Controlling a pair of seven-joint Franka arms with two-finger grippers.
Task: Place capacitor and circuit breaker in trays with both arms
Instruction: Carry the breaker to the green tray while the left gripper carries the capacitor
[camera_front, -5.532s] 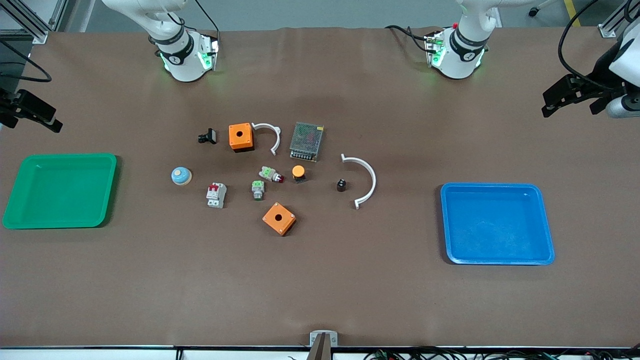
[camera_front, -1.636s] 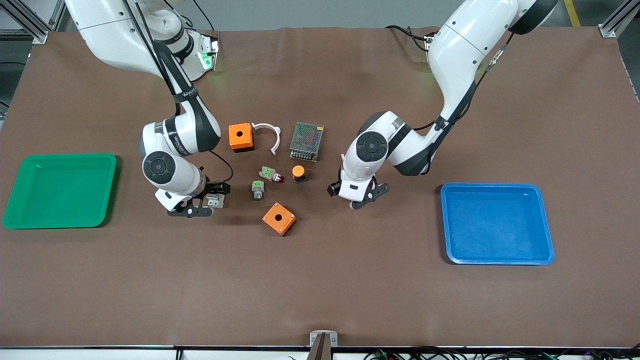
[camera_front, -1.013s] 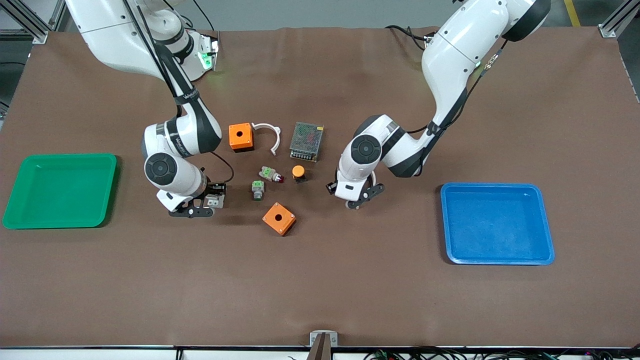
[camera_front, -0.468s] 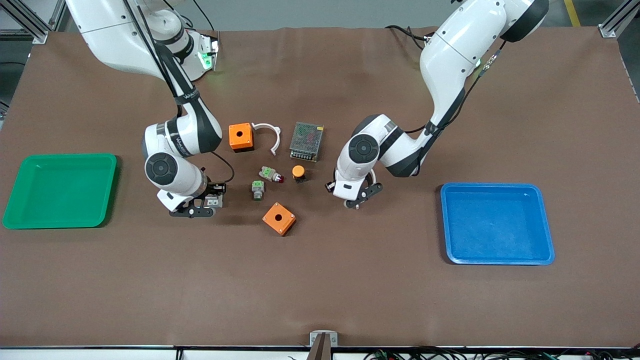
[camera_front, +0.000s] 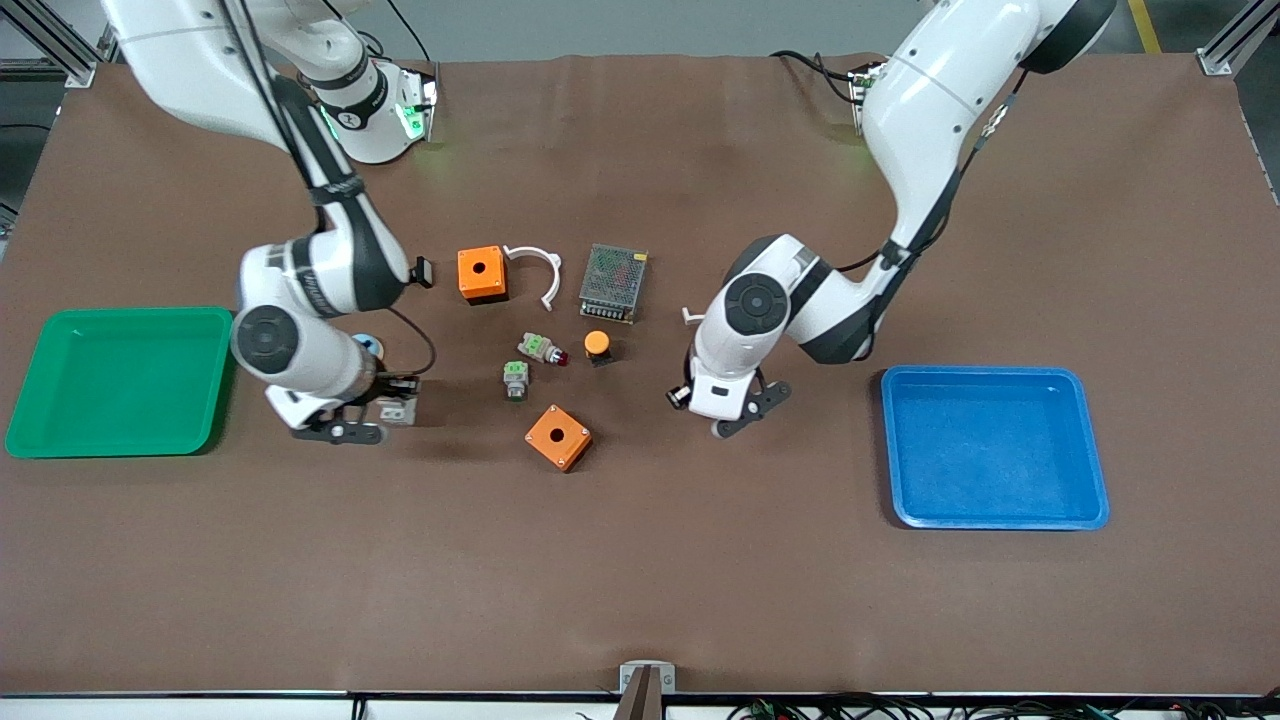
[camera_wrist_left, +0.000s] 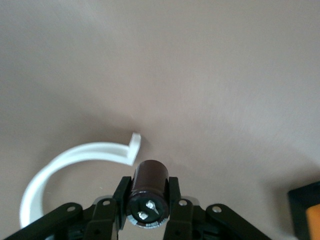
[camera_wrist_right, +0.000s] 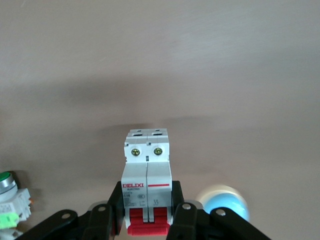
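Next, I let go of the capacitor with my left gripper on the middle of the blue tray's bottom (camera_front: 986, 444).
My left gripper (camera_front: 682, 397) is shut on the capacitor (camera_front: 680, 398), a stubby black cylinder, and holds it just above the table beside the large white arc (camera_front: 687, 316). The left wrist view shows the capacitor (camera_wrist_left: 147, 192) clamped between both fingers, over the arc (camera_wrist_left: 75, 159). My right gripper (camera_front: 392, 405) is shut on the white-grey circuit breaker (camera_front: 402, 412) and holds it above the table between the blue dome button (camera_front: 368, 346) and the green-topped parts (camera_front: 130, 312). In the right wrist view the breaker (camera_wrist_right: 146, 185) sits between the fingers with its red levers toward the palm.
A blue tray (camera_front: 985, 371) lies at the left arm's end of the table. In the middle are two orange boxes (camera_front: 482, 274) (camera_front: 558, 437), a small white arc (camera_front: 540, 270), a mesh power supply (camera_front: 613, 282), an orange-capped button (camera_front: 597, 346), two green-topped parts (camera_front: 515, 380) and a black clip (camera_front: 422, 271).
The right gripper has lifted the circuit breaker and carried it toward the green tray. The left gripper has lifted the capacitor and moved toward the blue tray and the front camera.
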